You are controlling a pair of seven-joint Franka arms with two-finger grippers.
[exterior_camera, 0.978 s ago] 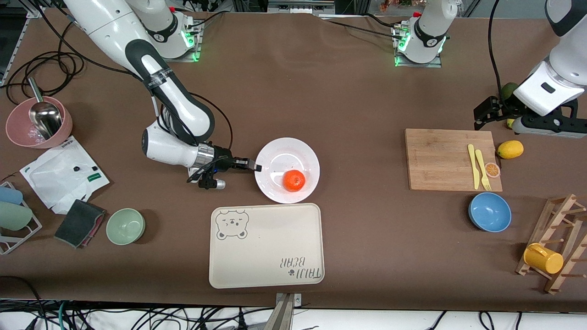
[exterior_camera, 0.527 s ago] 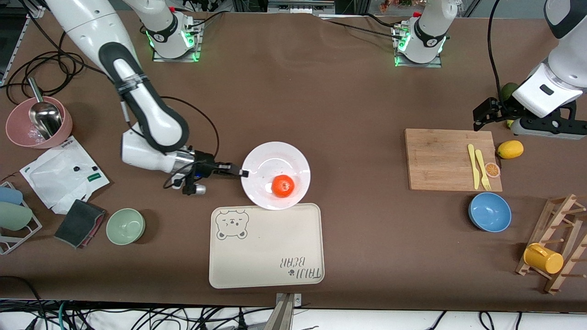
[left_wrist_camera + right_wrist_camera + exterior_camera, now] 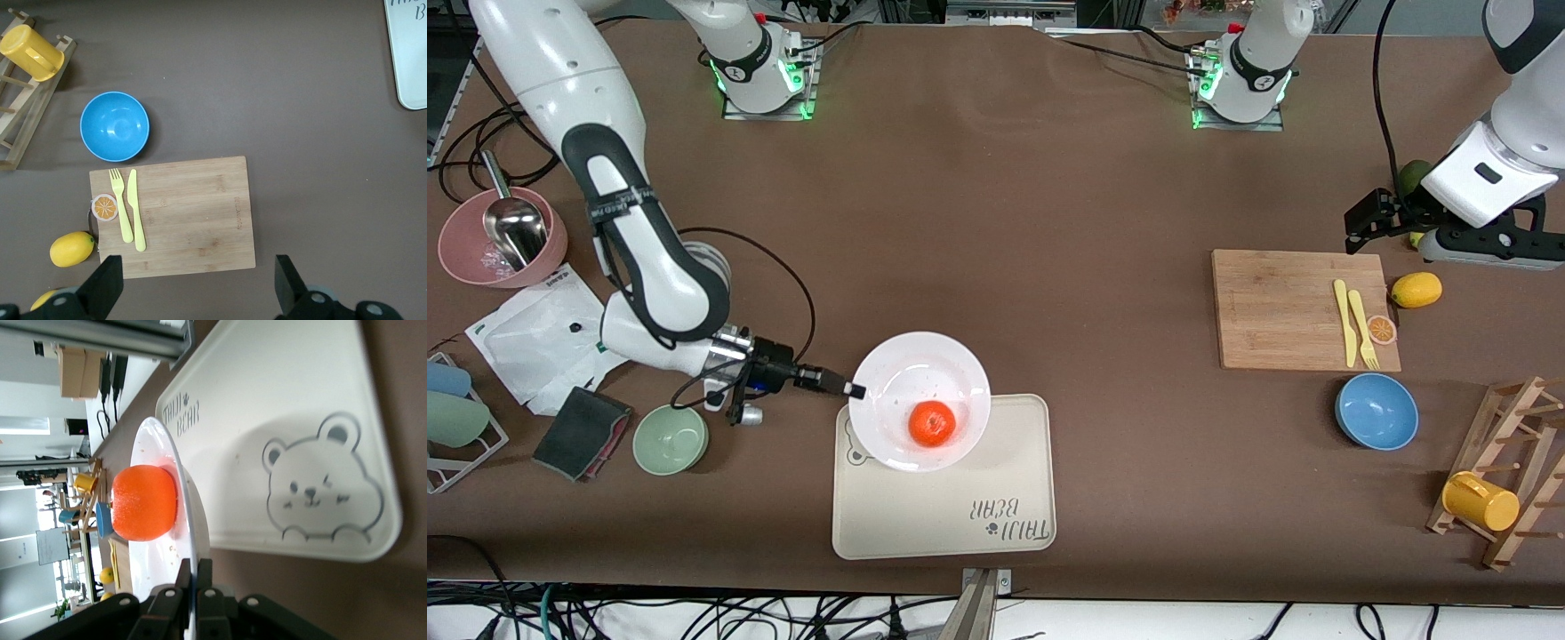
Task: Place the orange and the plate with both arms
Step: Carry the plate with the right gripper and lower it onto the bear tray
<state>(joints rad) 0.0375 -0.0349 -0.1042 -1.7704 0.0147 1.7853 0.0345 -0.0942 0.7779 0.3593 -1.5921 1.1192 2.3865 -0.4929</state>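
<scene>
My right gripper should set the white plate down for me on the cream tray (image 3: 907, 465) (image 3: 262, 442), beside the printed lettering on the tray.
My right gripper (image 3: 852, 389) is shut on the rim of the white plate (image 3: 907, 363) and holds it roughly level. The plate hangs over the bear corner of the cream tray (image 3: 960, 507). The orange (image 3: 932, 423) sits in the plate, off its centre. In the right wrist view the fingers (image 3: 184, 575) pinch the plate's edge (image 3: 191, 520), with the orange (image 3: 143, 503) just past them and the tray (image 3: 300, 420) below. My left gripper (image 3: 1371, 218) waits open and empty above the table, by the cutting board's edge farther from the front camera; its gap (image 3: 197, 287) holds nothing.
A wooden cutting board (image 3: 1280, 311) carries a yellow knife and fork and an orange slice; a lemon (image 3: 1416, 290) lies beside it. A blue bowl (image 3: 1376, 411) and a rack with a yellow cup (image 3: 1480, 500) are nearer the camera. A green bowl (image 3: 671, 438) stands close under the right wrist.
The right arm has carried the plate with the orange toward the front camera and toward its own end, from above bare table to over the tray's bear corner. The left arm has not moved.
</scene>
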